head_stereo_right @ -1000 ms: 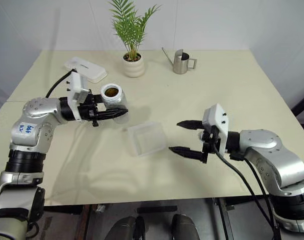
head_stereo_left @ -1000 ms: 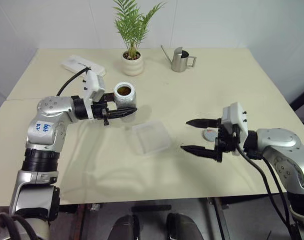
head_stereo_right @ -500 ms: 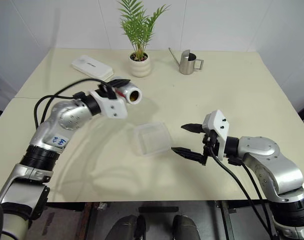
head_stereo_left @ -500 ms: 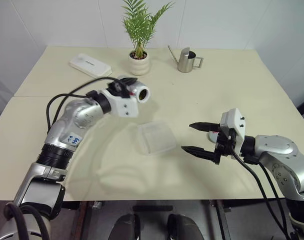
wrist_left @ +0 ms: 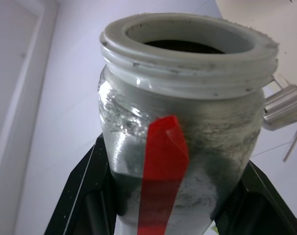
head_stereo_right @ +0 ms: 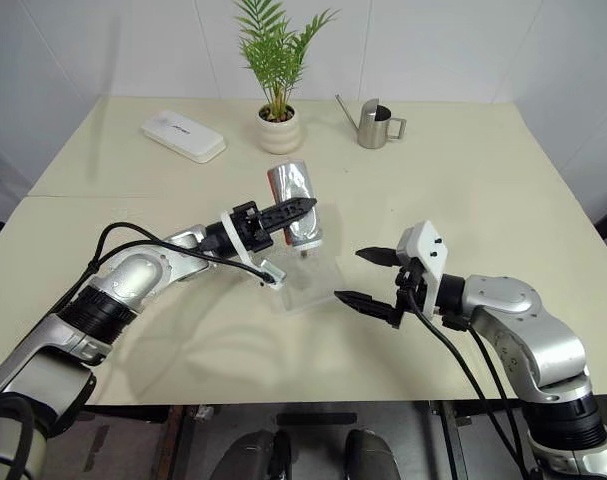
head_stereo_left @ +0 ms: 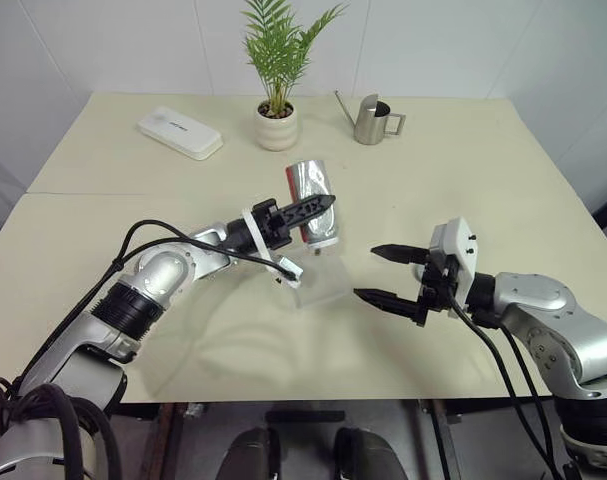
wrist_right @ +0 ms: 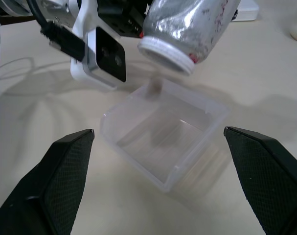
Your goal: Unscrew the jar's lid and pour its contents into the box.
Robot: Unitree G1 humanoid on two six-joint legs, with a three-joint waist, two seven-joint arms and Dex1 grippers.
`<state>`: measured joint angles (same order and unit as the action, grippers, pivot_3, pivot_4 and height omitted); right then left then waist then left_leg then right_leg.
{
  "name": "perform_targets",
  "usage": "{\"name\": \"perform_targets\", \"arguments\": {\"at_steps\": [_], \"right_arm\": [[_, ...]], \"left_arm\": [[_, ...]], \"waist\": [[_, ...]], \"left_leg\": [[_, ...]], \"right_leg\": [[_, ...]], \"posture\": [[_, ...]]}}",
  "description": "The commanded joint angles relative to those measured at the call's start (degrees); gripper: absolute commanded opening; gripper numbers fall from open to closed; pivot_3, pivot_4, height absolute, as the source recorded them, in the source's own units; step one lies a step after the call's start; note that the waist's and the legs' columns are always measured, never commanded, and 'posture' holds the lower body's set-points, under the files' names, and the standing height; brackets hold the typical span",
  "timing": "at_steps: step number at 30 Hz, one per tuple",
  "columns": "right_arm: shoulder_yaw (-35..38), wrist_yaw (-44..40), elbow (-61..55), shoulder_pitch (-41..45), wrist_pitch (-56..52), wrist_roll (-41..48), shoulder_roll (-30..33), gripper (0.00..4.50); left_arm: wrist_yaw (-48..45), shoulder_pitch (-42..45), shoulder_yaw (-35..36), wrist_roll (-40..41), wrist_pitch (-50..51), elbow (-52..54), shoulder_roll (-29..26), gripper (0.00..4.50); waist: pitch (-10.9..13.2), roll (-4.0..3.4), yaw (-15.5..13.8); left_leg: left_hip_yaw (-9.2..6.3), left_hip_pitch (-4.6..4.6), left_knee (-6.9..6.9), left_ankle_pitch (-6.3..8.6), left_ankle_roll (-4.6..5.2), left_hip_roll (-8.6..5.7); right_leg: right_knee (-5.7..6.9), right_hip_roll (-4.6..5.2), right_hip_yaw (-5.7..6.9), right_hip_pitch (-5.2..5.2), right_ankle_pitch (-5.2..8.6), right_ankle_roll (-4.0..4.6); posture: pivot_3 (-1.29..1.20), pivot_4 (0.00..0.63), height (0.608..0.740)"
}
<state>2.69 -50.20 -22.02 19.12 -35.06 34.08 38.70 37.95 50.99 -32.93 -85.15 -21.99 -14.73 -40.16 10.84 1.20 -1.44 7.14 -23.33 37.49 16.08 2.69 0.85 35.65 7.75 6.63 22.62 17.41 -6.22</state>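
The robot's left gripper will stand the jar on the cream table point(head_stereo_left: 132, 253) in front of the flat white case.
My left gripper point(head_stereo_left: 316, 211) is shut on the jar point(head_stereo_left: 311, 195), a silvery cylinder with a red stripe. The jar hangs tipped over, its open white mouth point(wrist_right: 167, 55) pointing down above the box point(head_stereo_left: 323, 286). The box is a shallow clear tray on the table, and its floor point(wrist_right: 153, 147) looks bare. In the left wrist view, dark contents point(wrist_left: 182, 46) show inside the jar's mouth. A brownish blur point(wrist_right: 155, 87) hangs just below that mouth. My right gripper point(head_stereo_left: 365, 271) stands open just right of the box, holding nothing. The lid is hidden.
At the back of the cream table point(head_stereo_left: 483, 180) stand a potted palm point(head_stereo_left: 276, 128), a steel watering can point(head_stereo_left: 375, 120) and a flat white case point(head_stereo_left: 180, 132). The table's near edge runs just below both arms.
My left arm has swung right and rolled, turning the jar from upright through sideways to mouth-down over the box. The right gripper has stayed open and barely moved.
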Motion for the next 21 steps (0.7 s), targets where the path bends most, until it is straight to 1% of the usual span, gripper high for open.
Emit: {"name": "perform_targets", "arguments": {"at_steps": [1, 3, 8, 15, 17, 21], "right_arm": [[1.1, 0.5, -0.9, 0.3, 0.9, 0.5, -0.4, 4.47], [1.0, 0.6, -1.1, 0.2, 1.0, 0.6, -0.5, 4.47], [1.5, 0.9, -1.3, 0.1, 0.8, 1.1, -0.8, 4.47], [1.8, 0.9, -1.1, -0.2, 1.1, 1.1, -0.7, 4.47], [1.8, 0.9, -1.2, -0.3, 1.1, 1.1, -0.7, 4.47], [2.0, 0.6, -1.4, -0.7, 0.9, 1.4, -0.3, 4.47]], "left_arm": [[3.4, 0.2, -0.1, -2.6, 3.7, 0.6, -0.7, 1.97], [4.5, 0.0, -0.5, -3.4, 4.8, 0.3, -0.7, 1.97], [3.5, 0.4, -0.6, -1.5, 4.1, -1.0, -0.4, 1.97], [1.2, 0.2, 0.9, 1.7, 3.1, -1.0, -1.6, 1.97], [-2.7, -0.5, 2.8, 8.5, 0.2, -1.9, -1.4, 1.97], [-15.6, -2.2, 9.8, 29.1, -5.0, -4.8, -0.7, 1.97]], "waist": [[0.0, 0.0, 0.0], [0.0, 0.0, 0.0], [0.0, 0.0, 0.0], [0.0, 0.0, 0.0], [0.0, 0.0, 0.0], [0.0, 0.0, 0.1]], "left_leg": [[0.0, 0.0, 0.01, 0.0, 0.0, 0.0], [-0.01, 0.0, 0.03, 0.0, 0.0, 0.0], [0.0, 0.0, 0.07, 0.0, 0.0, 0.0], [-0.01, -0.01, 0.14, 0.0, 0.0, 0.0], [-0.01, 0.0, 0.16, 0.0, 0.0, 0.0], [-0.04, 0.0, 0.23, 0.0, 0.0, 0.01]], "right_leg": [[0.01, 0.04, 0.0, 0.0, 0.0, 0.0], [0.03, 0.05, 0.01, 0.0, 0.0, 0.0], [0.07, 0.08, 0.01, 0.0, 0.0, 0.0], [0.12, 0.15, 0.03, 0.0, 0.0, 0.0], [0.15, 0.17, 0.03, 0.0, 0.0, 0.0], [0.19, 0.28, -0.01, -0.01, 0.0, 0.0]], "posture": [[0.0, 0.15, 0.74], [0.0, 0.15, 0.74], [0.0, 0.15, 0.74], [0.0, 0.15, 0.74], [0.0, 0.15, 0.74], [0.0, 0.15, 0.74]]}}
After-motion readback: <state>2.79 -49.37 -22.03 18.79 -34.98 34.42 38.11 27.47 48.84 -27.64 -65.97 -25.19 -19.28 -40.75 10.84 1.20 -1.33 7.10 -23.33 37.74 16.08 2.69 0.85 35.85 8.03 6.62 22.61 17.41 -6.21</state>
